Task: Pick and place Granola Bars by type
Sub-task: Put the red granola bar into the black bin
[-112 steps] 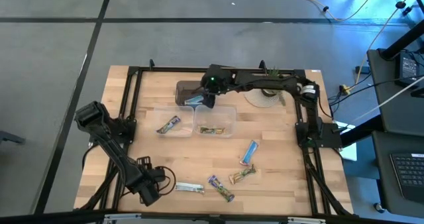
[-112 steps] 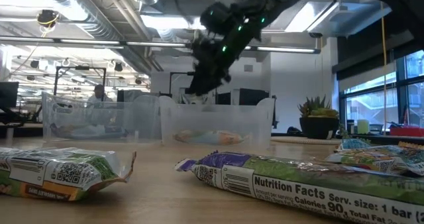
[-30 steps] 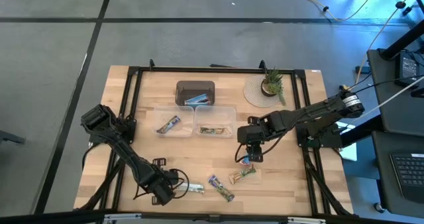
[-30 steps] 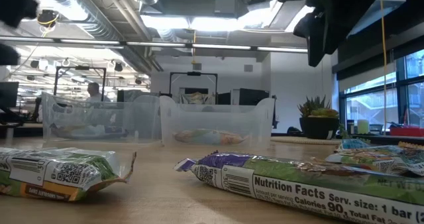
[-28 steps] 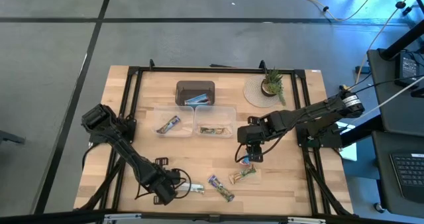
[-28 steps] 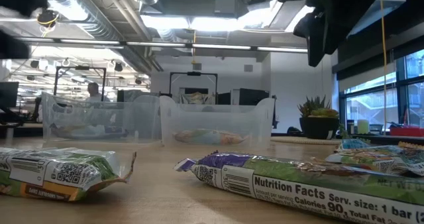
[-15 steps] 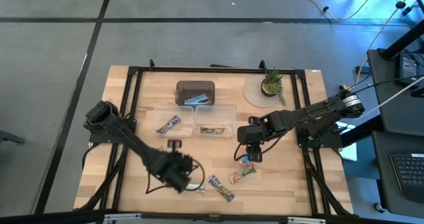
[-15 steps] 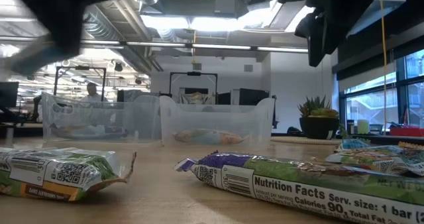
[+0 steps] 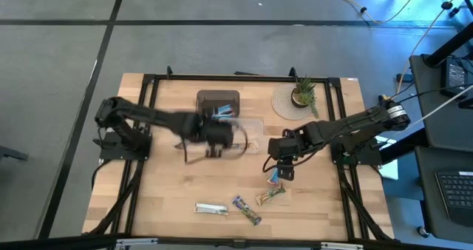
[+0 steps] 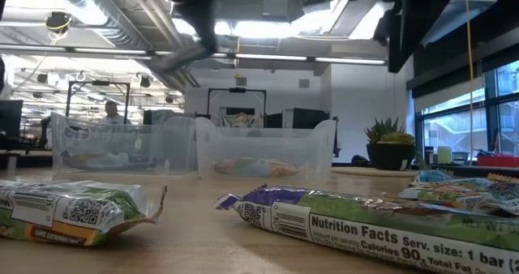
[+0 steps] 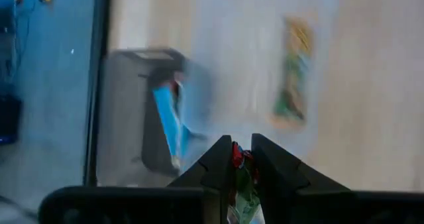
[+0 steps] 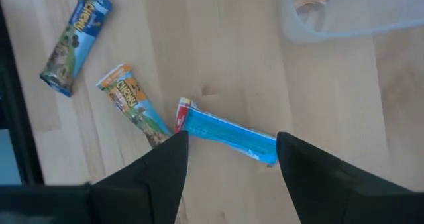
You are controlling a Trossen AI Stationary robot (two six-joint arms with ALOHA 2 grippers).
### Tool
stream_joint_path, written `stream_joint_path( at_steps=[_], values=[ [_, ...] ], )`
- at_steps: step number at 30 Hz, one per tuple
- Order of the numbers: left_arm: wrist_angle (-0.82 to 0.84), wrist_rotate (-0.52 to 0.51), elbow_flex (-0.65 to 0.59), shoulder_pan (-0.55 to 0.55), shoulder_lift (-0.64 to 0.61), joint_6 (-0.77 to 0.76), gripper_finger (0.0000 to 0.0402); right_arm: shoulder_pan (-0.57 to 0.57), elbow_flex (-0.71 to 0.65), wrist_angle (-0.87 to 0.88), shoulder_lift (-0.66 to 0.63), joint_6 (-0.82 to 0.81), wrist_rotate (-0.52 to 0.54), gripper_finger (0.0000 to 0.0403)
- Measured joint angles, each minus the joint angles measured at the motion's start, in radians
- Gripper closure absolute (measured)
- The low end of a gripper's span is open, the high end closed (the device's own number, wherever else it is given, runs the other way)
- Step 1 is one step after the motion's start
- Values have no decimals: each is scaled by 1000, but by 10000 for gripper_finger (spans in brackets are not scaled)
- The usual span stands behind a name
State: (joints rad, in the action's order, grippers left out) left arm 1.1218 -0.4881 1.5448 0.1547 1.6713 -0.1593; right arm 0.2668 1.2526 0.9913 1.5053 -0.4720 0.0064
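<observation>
The middle of the blue bar [image 9: 273, 176] [image 12: 228, 133], which lies on the table beside the green-tan bar, should be gripped next by my right gripper.
My left gripper [image 9: 222, 134] hangs over the two clear tubs [image 9: 240, 135], shut on a green-wrapped granola bar [image 11: 241, 184]; motion blurs it in the high view. My right gripper [image 12: 228, 144] stands open above a blue bar [image 12: 228, 134] that lies flat on the table, one finger on either side and clear of it. A silvery bar [image 9: 211, 208], a purple bar [image 9: 245, 209] and a green-tan bar [image 9: 270, 195] lie flat near the front edge. The dark brown tray [image 9: 218, 102] holds a blue bar [image 11: 169, 124]. My left gripper pinches the green bar between its two fingers, with the bar's red-edged end [image 11: 236, 154] showing at the fingertips. The rest of the wrapper runs back between the fingers. The bar is lifted clear of the table, above the tubs.
The right tub holds a green-tan bar [image 11: 291, 71]. A potted plant on a round mat [image 9: 299, 96] stands at the far right. A black frame [image 9: 222, 78] runs along the table's edges. Bare wood lies between the tubs and the front bars.
My left gripper has risen from the table's near left corner and swung toward the far edge and the right, out over the tubs. It has shut and carries the green bar with it. The silvery bar beside where it stood still lies there.
</observation>
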Motion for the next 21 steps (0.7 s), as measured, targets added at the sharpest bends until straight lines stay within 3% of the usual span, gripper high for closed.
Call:
stream_joint_path(
  at_steps=[5,9,21],
  values=[
    [-201,139,1,-194,-11,-2,352,0,1,1,-24,-24,0,172],
    [-262,171,1,-305,34,54,352,0,1,7,-30,-25,0,172],
    [-287,193,0,-453,233,94,352,0,1,7,-30,-75,0,172]
  ],
)
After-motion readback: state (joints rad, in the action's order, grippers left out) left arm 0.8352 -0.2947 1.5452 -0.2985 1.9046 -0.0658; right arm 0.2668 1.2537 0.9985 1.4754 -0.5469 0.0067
